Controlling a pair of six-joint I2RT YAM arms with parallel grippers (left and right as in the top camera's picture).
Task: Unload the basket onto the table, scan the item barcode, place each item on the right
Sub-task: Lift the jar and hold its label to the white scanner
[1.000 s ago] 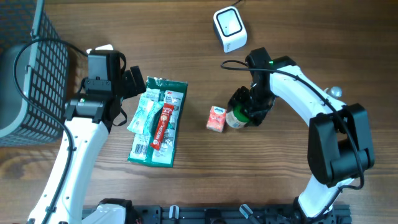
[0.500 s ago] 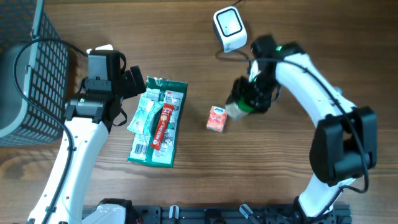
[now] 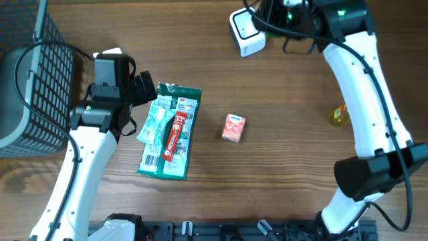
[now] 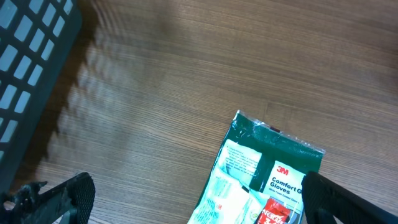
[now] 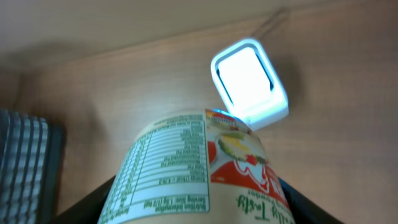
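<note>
I will release the bottle from my right gripper on the bare wood (image 3: 306, 140) between the pink box and the yellow object.
The item is a round container (image 5: 199, 168) with a nutrition table and a red and white label. My right gripper (image 5: 199, 200) is shut on it, one black finger on each side. Its bottom end points toward the white scanner (image 5: 250, 82), whose window glows just beyond it. In the overhead view the scanner (image 3: 246, 30) lies at the far edge with my right gripper (image 3: 273, 19) right beside it, and the arm hides the container there. My left gripper (image 3: 148, 90) hangs open and empty over the top of a green glove packet (image 4: 273, 168), its midpoint (image 4: 199, 205) above bare wood.
A pile of packets (image 3: 170, 130) lies left of centre, and a small pink box (image 3: 233, 127) sits mid-table. There is a small yellow object (image 3: 339, 115) at the right. A grey plastic basket (image 3: 33, 73) fills the far left.
My right arm has lifted the container from beside the pink box and carried it to the scanner at the far edge. The yellow object is now uncovered. The left arm has not moved.
</note>
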